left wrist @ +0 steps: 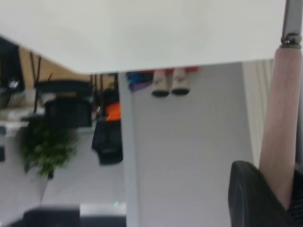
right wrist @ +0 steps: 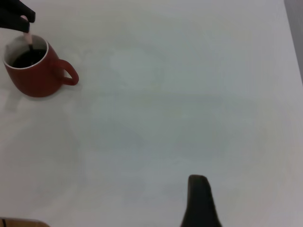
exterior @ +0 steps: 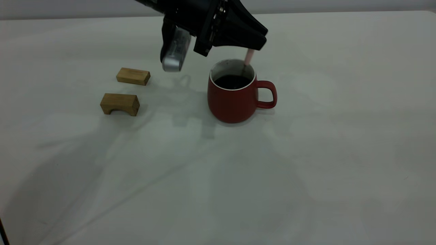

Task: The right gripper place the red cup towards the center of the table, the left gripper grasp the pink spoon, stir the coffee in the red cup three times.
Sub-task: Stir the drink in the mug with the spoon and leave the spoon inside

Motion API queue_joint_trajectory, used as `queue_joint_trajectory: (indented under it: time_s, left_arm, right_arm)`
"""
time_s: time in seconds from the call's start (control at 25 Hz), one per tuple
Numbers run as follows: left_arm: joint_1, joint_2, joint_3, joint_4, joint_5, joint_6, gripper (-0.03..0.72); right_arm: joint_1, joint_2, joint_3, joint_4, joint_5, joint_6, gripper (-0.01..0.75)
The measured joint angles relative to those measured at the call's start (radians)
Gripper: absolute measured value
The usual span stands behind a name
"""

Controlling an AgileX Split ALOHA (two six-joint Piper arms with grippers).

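Next, I let the pink spoon go from my left gripper in the coffee, so that it leans against the red cup's rim point(exterior: 250, 71) near the cup's handle.
The red cup point(exterior: 235, 102) stands upright near the table's point(exterior: 306, 170) middle, handle pointing right, with dark coffee point(exterior: 233, 81) inside. My left gripper point(exterior: 257, 42) hangs just above the cup's far rim, shut on the pink spoon point(exterior: 249, 56); the spoon's grey neck dips into the coffee. In the left wrist view the pink spoon point(left wrist: 281, 123) handle sits clamped in the left gripper point(left wrist: 279, 189). The right wrist view shows the red cup point(right wrist: 35, 75), the spoon point(right wrist: 28, 38) and the left gripper point(right wrist: 16, 14) far off. My right gripper point(right wrist: 201, 201) is out of the exterior view, well back from the cup.
Two wooden blocks lie left of the cup: a plain bar point(exterior: 133, 76) and an arched one point(exterior: 120, 103). Bare tabletop stretches to the right and front of the cup. Beyond the table edge the left wrist view shows a room with a plant point(left wrist: 45, 146).
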Motion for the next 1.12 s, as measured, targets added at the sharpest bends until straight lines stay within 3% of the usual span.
queue_joint_trajectory:
  time_s: [0.16, 0.32, 0.52, 0.68, 0.84, 1.12]
  left_arm:
    - [-0.001, -0.005, 0.000, 0.062, 0.046, -0.079, 0.169]
    - [-0.001, -0.034, 0.000, 0.159, -0.017, -0.118, 0.169]
    - [-0.001, -0.027, 0.000, 0.110, -0.071, -0.022, 0.169]
    - [-0.001, -0.008, 0.000, 0.019, 0.010, 0.016, 0.169]
    - [0.004, -0.006, 0.000, 0.051, 0.072, -0.083, 0.169]
    - [0.023, -0.022, -0.020, 0.163, -0.031, -0.058, 0.169]
  right_arm:
    - [0.000, 0.000, 0.000, 0.000, 0.000, 0.000, 0.586]
    - [0.000, 0.000, 0.000, 0.000, 0.000, 0.000, 0.586]
    - [0.000, 0.000, 0.000, 0.000, 0.000, 0.000, 0.586]
    - [0.000, 0.000, 0.000, 0.000, 0.000, 0.000, 0.586]
    - [0.000, 0.000, 0.000, 0.000, 0.000, 0.000, 0.586]
    - [0.000, 0.000, 0.000, 0.000, 0.000, 0.000, 0.586]
